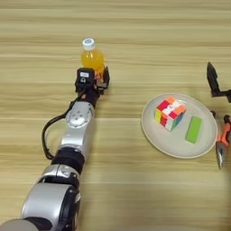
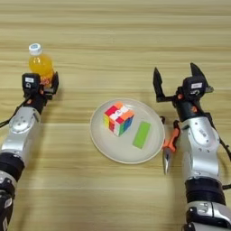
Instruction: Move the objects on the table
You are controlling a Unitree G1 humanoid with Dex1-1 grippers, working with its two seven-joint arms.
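Observation:
My left gripper will let go of the orange-juice bottle on the bare wood level with the plate's far rim (image 1: 97,93).
A small orange-juice bottle (image 1: 92,56) with a white cap is held upright just above the table (image 1: 135,27) at the far left. My left gripper (image 1: 93,77) reaches it from the near side, its black fingers on either side of the bottle's lower part, shut on it. The multicoloured puzzle cube (image 2: 118,117) rests on the left half of a round beige plate (image 2: 108,144). My right gripper (image 2: 176,81) hovers beyond the plate's right rim, open, with nothing between its spread fingers.
A flat green block (image 2: 141,134) lies on the plate to the right of the cube. Orange-handled pliers (image 2: 169,146) lie on the wood between the plate's right rim and my right forearm.

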